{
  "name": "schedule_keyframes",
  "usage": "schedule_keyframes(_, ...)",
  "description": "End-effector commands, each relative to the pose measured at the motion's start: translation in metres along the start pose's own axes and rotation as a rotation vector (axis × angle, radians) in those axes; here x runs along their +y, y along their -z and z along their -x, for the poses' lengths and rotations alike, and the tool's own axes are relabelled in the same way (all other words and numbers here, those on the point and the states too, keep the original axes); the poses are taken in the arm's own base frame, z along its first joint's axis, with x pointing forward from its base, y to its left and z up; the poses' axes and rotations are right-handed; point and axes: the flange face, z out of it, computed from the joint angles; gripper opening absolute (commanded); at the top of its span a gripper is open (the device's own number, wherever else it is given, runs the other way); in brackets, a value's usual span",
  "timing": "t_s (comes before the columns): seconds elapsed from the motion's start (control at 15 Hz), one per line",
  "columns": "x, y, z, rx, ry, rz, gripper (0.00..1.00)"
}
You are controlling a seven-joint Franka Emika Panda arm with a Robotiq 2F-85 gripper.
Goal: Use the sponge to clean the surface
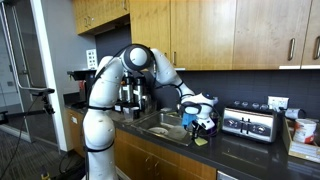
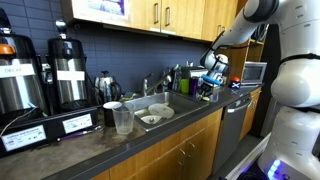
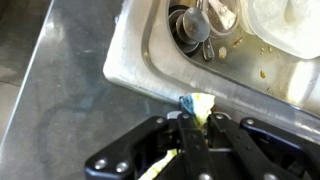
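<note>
Next, my gripper lets go of the sponge on the sink's rim at the corner point(image 1: 189, 142) point(image 3: 158, 85) closest to the front edge of the counter.
The sponge point(image 3: 197, 104) is a small yellow-green pad with a blue edge, pinched between my gripper's black fingers point(image 3: 195, 128) in the wrist view. Its tip pokes out just over the sink's rim. My gripper is shut on it. In an exterior view the gripper point(image 1: 201, 124) hangs low over the dark countertop point(image 1: 250, 152) right beside the sink, with a bit of yellow sponge point(image 1: 201, 139) under it. In an exterior view the gripper point(image 2: 210, 88) is far back along the countertop point(image 2: 120, 148).
A stainless steel sink point(image 1: 165, 124) with dishes inside lies beside the gripper; its rim point(image 3: 140, 75) shows in the wrist view. A toaster point(image 1: 249, 123) stands near the gripper. Coffee urns point(image 2: 68, 72), a plastic cup point(image 2: 123, 120) and a mug point(image 2: 112, 112) stand on the counter.
</note>
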Motion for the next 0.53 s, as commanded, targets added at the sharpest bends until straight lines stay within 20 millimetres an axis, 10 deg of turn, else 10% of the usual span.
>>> schedule_keyframes(0.0, -0.002, -0.028, 0.025, -0.057, 0.099, 0.052, 0.03)
schedule_keyframes(0.47, -0.029, -0.047, 0.043, -0.124, 0.263, 0.068, 0.03)
